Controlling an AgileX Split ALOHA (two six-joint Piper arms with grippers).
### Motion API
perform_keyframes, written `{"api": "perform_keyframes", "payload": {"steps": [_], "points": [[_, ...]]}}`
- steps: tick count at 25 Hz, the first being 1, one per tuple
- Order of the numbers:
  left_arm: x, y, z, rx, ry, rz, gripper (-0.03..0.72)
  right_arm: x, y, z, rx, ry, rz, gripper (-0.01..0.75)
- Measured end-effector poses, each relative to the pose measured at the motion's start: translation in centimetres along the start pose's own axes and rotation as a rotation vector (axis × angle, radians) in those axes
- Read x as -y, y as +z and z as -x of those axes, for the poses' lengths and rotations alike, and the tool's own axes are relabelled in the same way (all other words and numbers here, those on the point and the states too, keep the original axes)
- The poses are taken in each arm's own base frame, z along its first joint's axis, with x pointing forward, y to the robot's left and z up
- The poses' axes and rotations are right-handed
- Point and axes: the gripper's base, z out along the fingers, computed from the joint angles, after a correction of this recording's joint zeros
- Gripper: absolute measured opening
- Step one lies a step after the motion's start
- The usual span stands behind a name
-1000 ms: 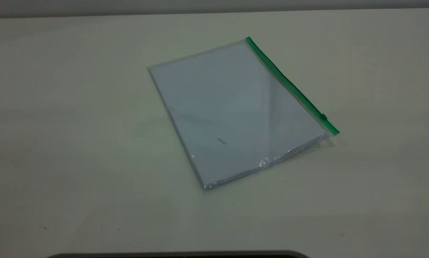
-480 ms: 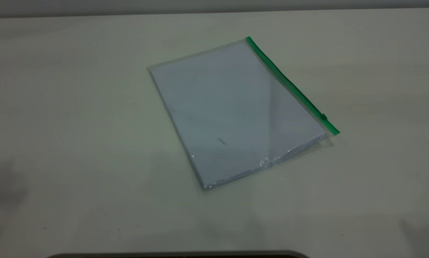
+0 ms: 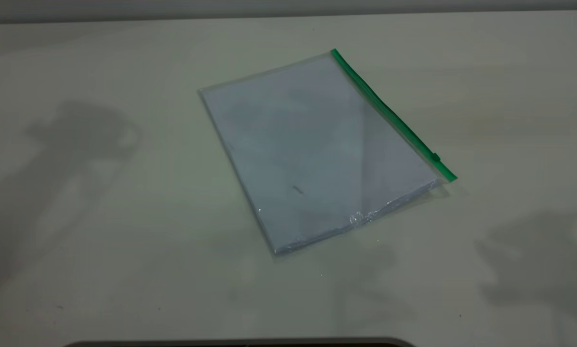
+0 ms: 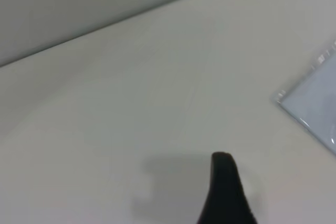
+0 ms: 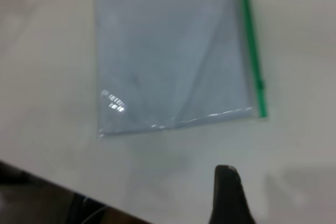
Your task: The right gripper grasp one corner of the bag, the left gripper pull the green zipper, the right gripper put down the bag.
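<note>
The robot's right gripper needs to close on the bag's corner (image 3: 428, 182) (image 5: 244, 109) next to the slider end of the green zipper, so that the zipper can be pulled.
The bag (image 3: 312, 149), a clear pouch with pale paper inside, lies flat on the table. The green zipper (image 3: 392, 115) runs along its right long edge, with the small slider tab (image 3: 435, 157) near the front end. Neither gripper shows in the exterior view; only their shadows fall on the table at left and right. In the left wrist view a black part of my left gripper (image 4: 226, 192) hangs above bare table, away from a bag corner (image 4: 310, 103). In the right wrist view my right gripper (image 5: 228, 195) is above the table, short of the bag's (image 5: 168, 51) near edge and the zipper (image 5: 252, 51).
The pale table (image 3: 100, 217) surrounds the bag on all sides. Its far edge meets a grey wall (image 3: 173, 7). A dark rim (image 3: 240, 343) shows at the front edge. The table's edge with dark space beyond it shows in the right wrist view (image 5: 42, 192).
The arms' shadows have spread onto the table at the left and right of the exterior view. The bag has not moved.
</note>
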Motion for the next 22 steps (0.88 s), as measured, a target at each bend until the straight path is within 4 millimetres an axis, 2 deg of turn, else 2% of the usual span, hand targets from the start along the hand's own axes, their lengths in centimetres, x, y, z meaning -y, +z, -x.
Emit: {"api": "perform_keyframes", "payload": {"steps": [5, 10, 16, 22], "points": [[3.9, 4.6, 0.1, -0.072, 0.131, -0.091, 0.59, 1.3, 4.7, -0.2, -0.079, 0.023, 0.072, 0.537], [7.4, 7.7, -0.7, -0.134, 0.158, -0.173, 0.59, 3.2, 9.5, -1.3, -0.13, 0.048, 0.085, 0.537], [9.8, 9.5, -1.5, -0.175, 0.183, -0.218, 0.59, 5.2, 14.3, -2.9, -0.158, 0.096, 0.064, 0.537], [9.9, 9.5, -1.5, -0.176, 0.172, -0.226, 0.59, 6.1, 18.3, -3.8, -0.19, 0.164, 0.136, 0.537]]}}
